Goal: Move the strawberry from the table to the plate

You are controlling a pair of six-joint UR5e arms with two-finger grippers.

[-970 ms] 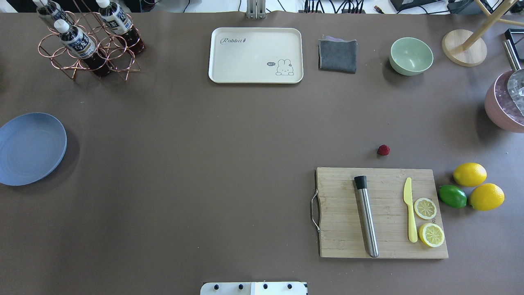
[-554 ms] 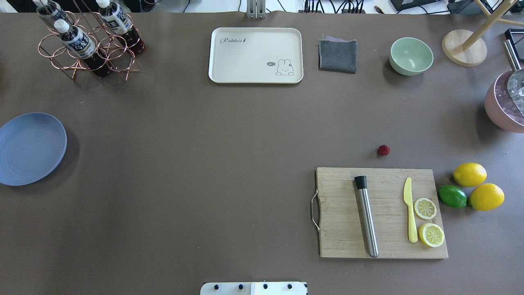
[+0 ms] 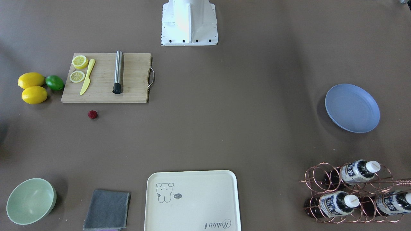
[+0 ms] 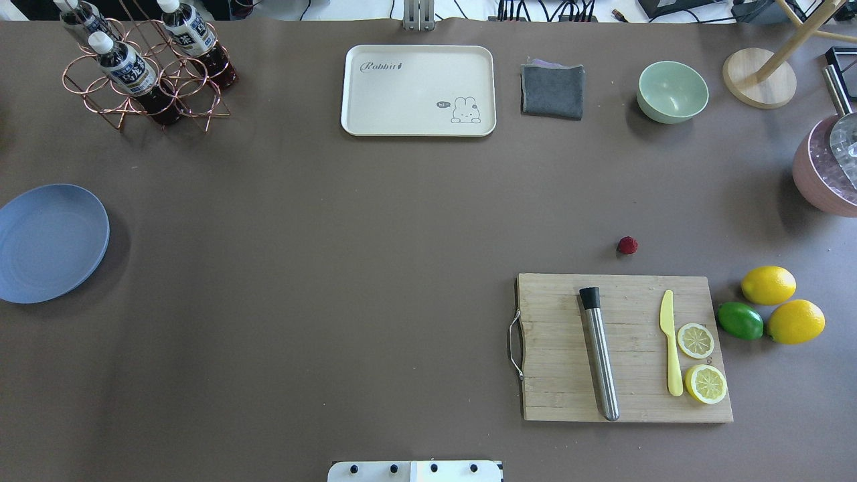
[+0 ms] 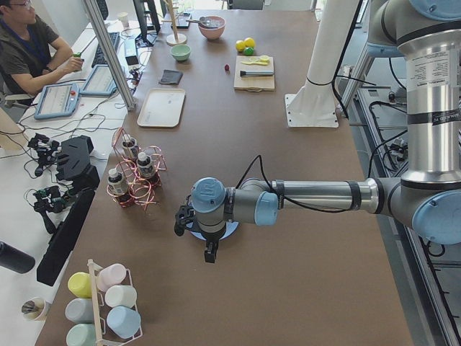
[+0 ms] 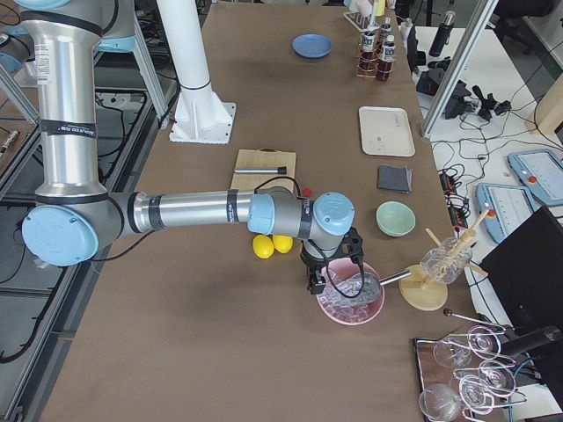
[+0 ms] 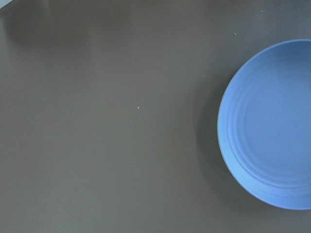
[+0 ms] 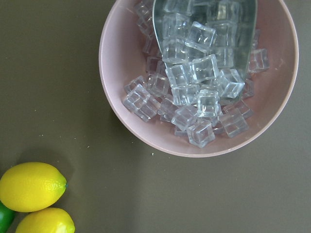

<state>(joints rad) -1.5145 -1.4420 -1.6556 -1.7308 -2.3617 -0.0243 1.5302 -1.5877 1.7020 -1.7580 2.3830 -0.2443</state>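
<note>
My left gripper needs to next move to the light blue plate and close on the plate's rim [image 3: 379,110] [image 7: 218,124], on the side furthest from the cutting board.
The small dark red strawberry [image 4: 627,246] [image 3: 92,114] lies on the brown table [image 4: 368,234], just beyond the far edge of the wooden cutting board [image 4: 622,348]. At the table's far left end rests the light blue plate [image 4: 50,244] [image 3: 352,108] [image 7: 272,126], with nothing on it. My left gripper [image 5: 209,254] hangs over the plate's near side, seen only in the exterior left view; whether it is open or shut I cannot tell. My right gripper [image 6: 313,283] hovers by the pink ice bowl [image 8: 199,77] at the right end; its state I cannot tell either.
Two lemons [image 4: 780,304] and a lime [image 4: 740,320] sit right of the board, which carries a steel muddler, a yellow knife and lemon halves. A cream tray [image 4: 418,90], grey cloth [image 4: 553,90], green bowl [image 4: 672,92] and bottle rack [image 4: 144,67] line the far edge.
</note>
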